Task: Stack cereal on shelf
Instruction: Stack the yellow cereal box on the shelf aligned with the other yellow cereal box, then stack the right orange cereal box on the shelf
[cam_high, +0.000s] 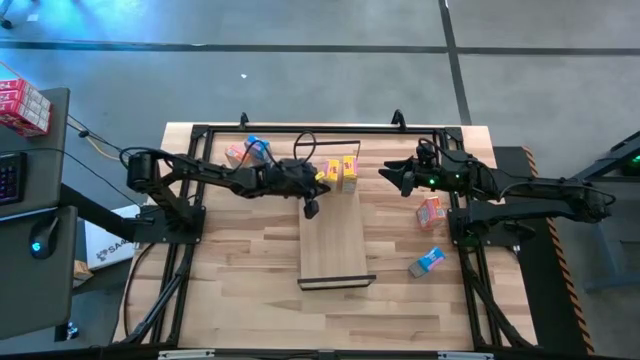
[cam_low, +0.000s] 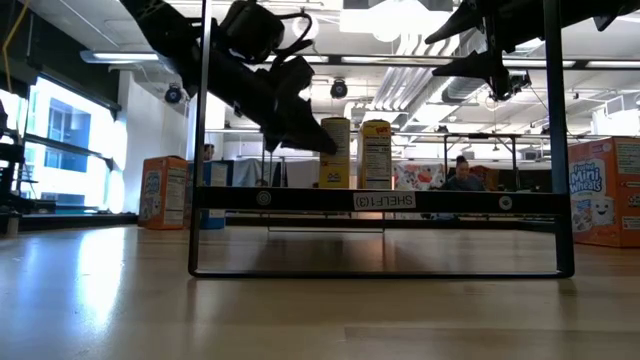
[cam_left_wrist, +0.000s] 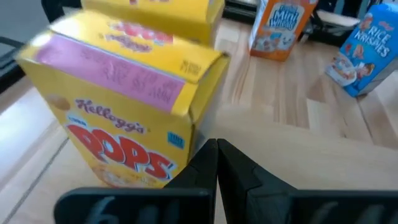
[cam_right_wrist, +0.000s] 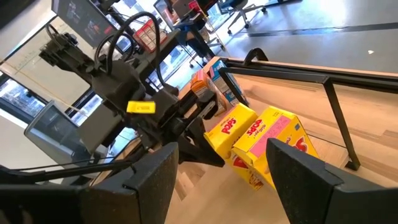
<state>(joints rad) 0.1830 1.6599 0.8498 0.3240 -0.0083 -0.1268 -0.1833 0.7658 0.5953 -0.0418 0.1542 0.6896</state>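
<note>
The fingers of my right gripper will next go to the sides of the orange-pink box (cam_high: 430, 213) near my right arm's base and close there.
Two yellow cereal boxes (cam_high: 342, 172) stand upright side by side on the far end of the light-wood shelf (cam_high: 333, 245). They also show in the low view (cam_low: 355, 152). My left gripper (cam_high: 312, 207) is shut, with its tips just at the near-left side of the left yellow box (cam_left_wrist: 124, 124). My right gripper (cam_high: 395, 176) is open and hovers above the table to the right of the yellow boxes, which show between its fingers (cam_right_wrist: 261, 140). An orange-pink box (cam_high: 430, 210) and a blue box (cam_high: 427, 262) lie on the table right of the shelf. My left gripper (cam_left_wrist: 216, 155) has its shut fingertips close beside the left yellow box's near-left corner (cam_right_wrist: 217, 146), slanting down from the table's left. I cannot tell whether they touch the box.
Another orange-pink and blue pair (cam_high: 246, 152) stands at the far left beside the shelf's dark metal frame (cam_low: 385, 200). The frame's bars (cam_high: 300, 130) run along the far edge. Bare tabletop lies near the shelf's near end. A person sits in the room beyond (cam_low: 462, 175).
</note>
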